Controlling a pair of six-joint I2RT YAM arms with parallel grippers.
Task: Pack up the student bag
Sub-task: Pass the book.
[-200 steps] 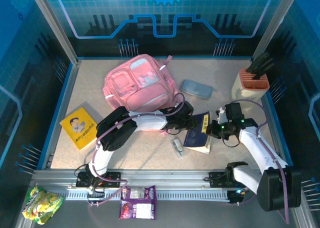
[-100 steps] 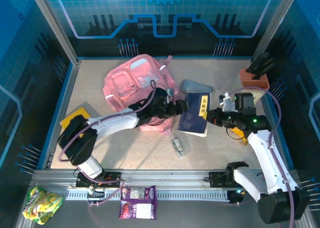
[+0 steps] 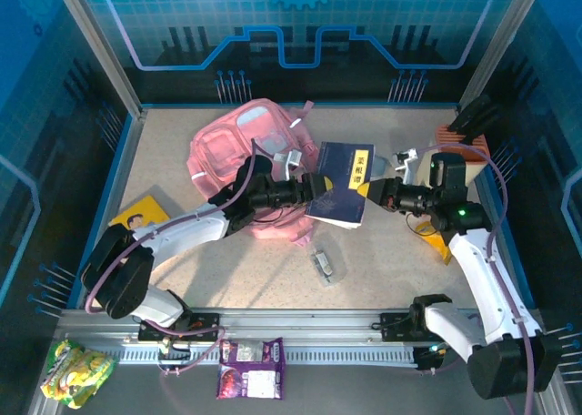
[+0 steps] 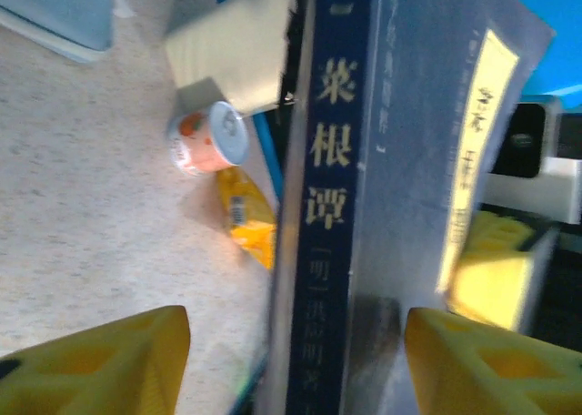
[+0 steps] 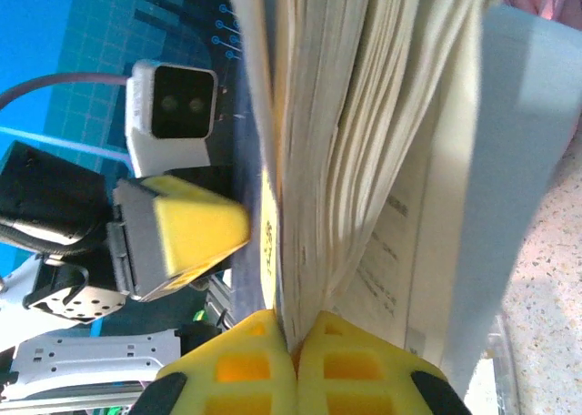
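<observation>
The book's back cover and pages spread out beyond the fingers of my right gripper. My left gripper should hold the spine while my right gripper takes the whole edge (image 5: 364, 133).
The student bag (image 3: 238, 149), a soft pink backpack, lies at the back left of the table. A dark blue book (image 3: 344, 180) hangs above the table beside it. My right gripper (image 3: 371, 193) is shut on the book's right edge. In the right wrist view its fingertips (image 5: 296, 338) pinch the cover and pages of the book (image 5: 364, 115). My left gripper (image 3: 320, 186) is at the book's left edge. In the left wrist view it stands open (image 4: 296, 342), astride the spine of the book (image 4: 332, 160), with a gap on each side.
A yellow book (image 3: 136, 217) lies at the left, partly under my left arm. A small clear packet (image 3: 326, 265) lies at front centre. An orange pen holder (image 3: 464, 135) stands at the back right, with a small cup (image 4: 209, 137) and a yellow packet (image 4: 247, 219) near it. Snack packs (image 3: 250, 368) lie on the near rail.
The right gripper has lifted the blue book off the table and carried it back-left toward the bag. The left gripper has pulled back left and now straddles the book's spine.
</observation>
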